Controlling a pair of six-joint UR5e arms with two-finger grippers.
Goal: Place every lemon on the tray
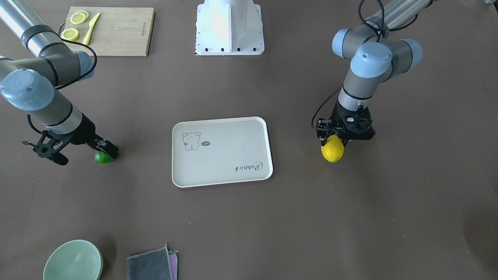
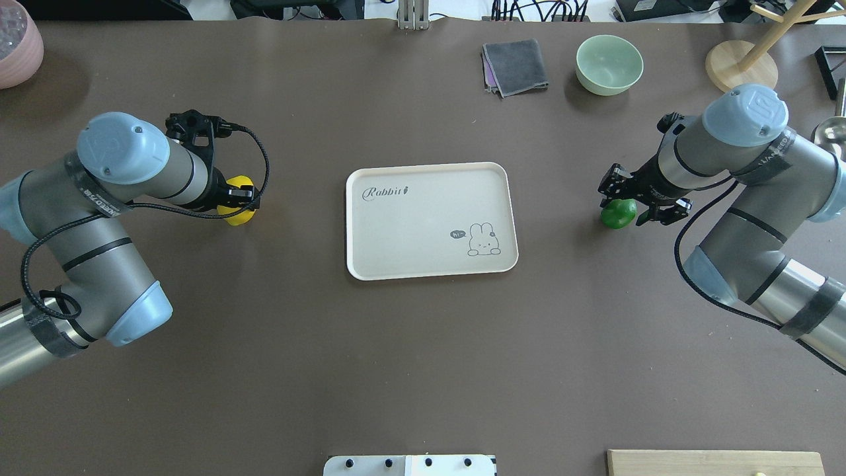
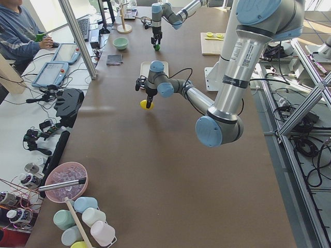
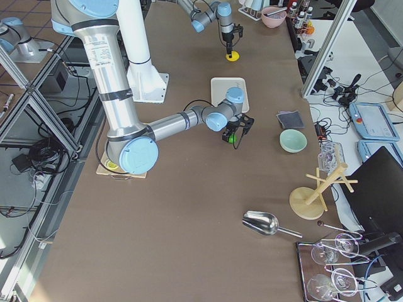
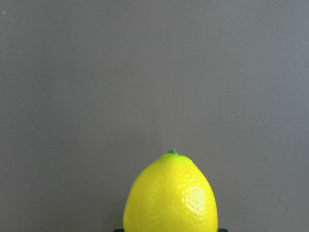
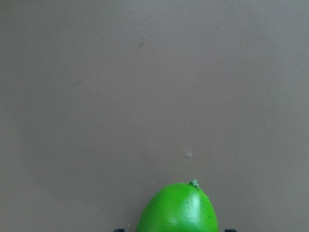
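Observation:
The robot's left gripper needs to release the yellow lemon on the tray (image 1: 252, 146) just behind the Rabbit lettering.
The bright yellow lemon (image 1: 332, 151) sits between the jaws of my left gripper (image 1: 339, 139), which is shut on it to the left of the tray; it also shows in the overhead view (image 2: 236, 213) and the left wrist view (image 5: 170, 195). The glossy green lemon (image 1: 103, 156) is between the jaws of my right gripper (image 1: 107, 150), still closing on it to the right of the tray; it also shows in the overhead view (image 2: 618, 213) and the right wrist view (image 6: 177, 209). Both lemons are low, at or just above the table. The off-white "Rabbit" tray (image 2: 423, 218) lies empty at the centre.
A wooden cutting board (image 1: 116, 33) with lemon slices (image 1: 78, 18) and a yellow knife (image 1: 91, 28) lies near the robot's base. A green bowl (image 2: 609, 63), a grey cloth (image 2: 515, 66), a wooden stand (image 2: 740, 65) and a pink bowl (image 2: 16, 46) stand along the far edge.

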